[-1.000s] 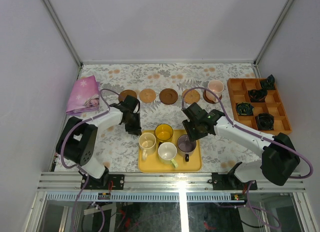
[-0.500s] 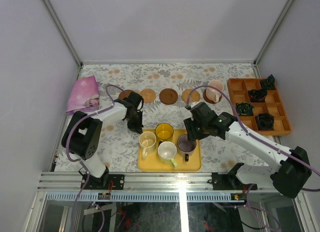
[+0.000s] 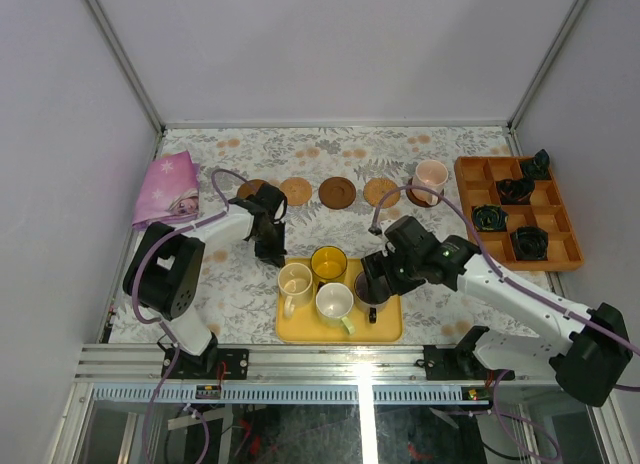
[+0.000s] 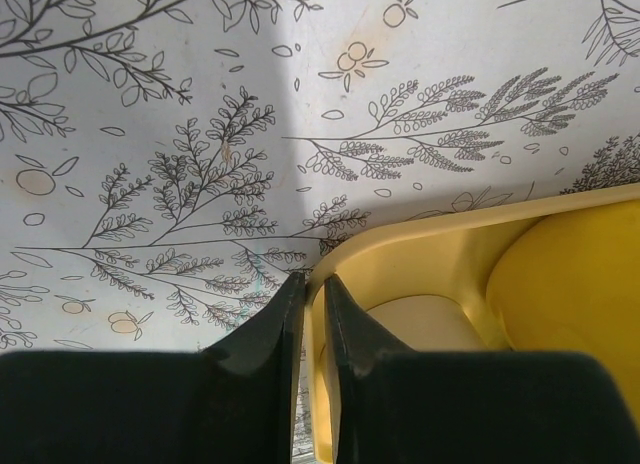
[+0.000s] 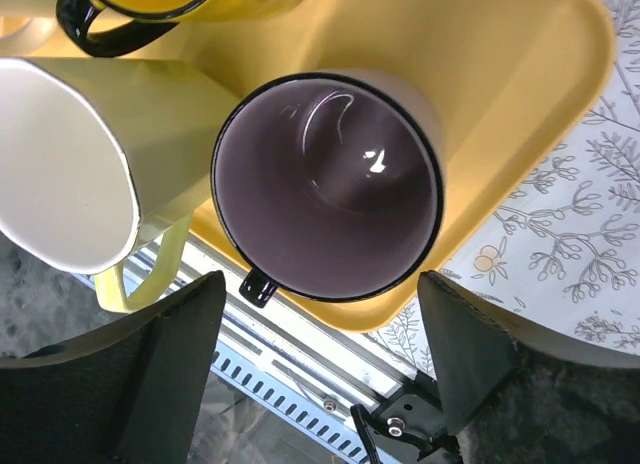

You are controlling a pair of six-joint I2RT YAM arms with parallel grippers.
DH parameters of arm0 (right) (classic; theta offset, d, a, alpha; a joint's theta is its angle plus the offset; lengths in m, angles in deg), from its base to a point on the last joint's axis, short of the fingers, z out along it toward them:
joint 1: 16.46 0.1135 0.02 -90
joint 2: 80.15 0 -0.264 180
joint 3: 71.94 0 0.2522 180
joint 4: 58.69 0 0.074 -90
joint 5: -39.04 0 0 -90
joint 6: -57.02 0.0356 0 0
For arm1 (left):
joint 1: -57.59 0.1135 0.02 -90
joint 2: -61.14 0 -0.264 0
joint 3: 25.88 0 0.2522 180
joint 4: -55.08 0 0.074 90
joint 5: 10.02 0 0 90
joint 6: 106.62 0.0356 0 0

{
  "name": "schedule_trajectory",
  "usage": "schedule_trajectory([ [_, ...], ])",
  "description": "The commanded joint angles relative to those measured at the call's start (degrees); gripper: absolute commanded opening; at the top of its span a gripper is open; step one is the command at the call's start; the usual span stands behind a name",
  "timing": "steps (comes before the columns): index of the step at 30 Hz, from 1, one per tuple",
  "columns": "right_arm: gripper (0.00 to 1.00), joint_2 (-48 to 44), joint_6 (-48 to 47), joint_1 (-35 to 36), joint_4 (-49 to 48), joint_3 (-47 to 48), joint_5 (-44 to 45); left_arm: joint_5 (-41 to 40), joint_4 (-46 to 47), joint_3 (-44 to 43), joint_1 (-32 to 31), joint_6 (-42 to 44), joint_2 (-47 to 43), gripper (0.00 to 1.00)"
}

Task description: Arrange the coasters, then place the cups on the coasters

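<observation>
My right gripper's fingers are crooked to the purple-grey cup's handle, so my right gripper should turn in line with it and pinch the handle (image 5: 258, 289) before it lifts the cup.
Four coasters lie in a row at the back: dark (image 3: 252, 189), tan (image 3: 295, 191), dark (image 3: 337, 192), tan (image 3: 381, 191). A pink cup (image 3: 431, 174) stands on another dark coaster (image 3: 413, 196). On the yellow tray (image 3: 385, 324) stand cream (image 3: 294, 282), yellow (image 3: 328, 264), pale green-white (image 3: 335, 302) and purple-grey (image 5: 327, 184) cups. My right gripper (image 5: 320, 284) hangs open right above the purple-grey cup, one finger on each side. My left gripper (image 4: 313, 281) is shut on the tray's rim (image 4: 420, 234) at its far left corner, next to the cream cup (image 4: 420, 324).
An orange compartment tray (image 3: 467, 189) with black objects sits at the right edge. A pink cloth (image 3: 165, 189) lies at the back left. The table's metal front rail (image 5: 300, 384) runs just past the yellow tray's near rim (image 5: 520, 74).
My right gripper has come up and towards the front, over the purple-grey cup, and opened wider. My left gripper shifted a little to the tray's corner and closed on the rim.
</observation>
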Motion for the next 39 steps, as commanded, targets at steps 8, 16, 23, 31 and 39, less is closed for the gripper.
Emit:
schedule_trajectory([
  [8, 0.99, -0.3, 1.4, 5.0, -2.9, -2.8, -2.6, 0.4, 2.1, -3.4, 0.2, 0.6, -2.1, 0.39],
  [16, 0.99, 3.4, 1.4, 5.6, -1.6, -3.6, 1.9, 0.2, 1.7, -6.5, 0.2, 0.2, -2.6, 0.84],
  [23, 0.99, 4.6, 3.1, 5.5, -0.5, -4.3, 6.9, -1.4, 1.5, -8.9, 0.2, 0.0, -2.7, 0.85],
  [31, 0.66, 1.4, 5.0, 5.6, -0.1, -6.0, 10.4, -2.6, 1.9, -10.8, 0.7, 0.1, -3.1, 0.86],
  [39, 0.59, 0.8, 4.1, 5.6, -4.1, -6.9, 8.3, -2.5, 3.1, -11.2, 2.8, -0.7, -4.6, 0.86],
])
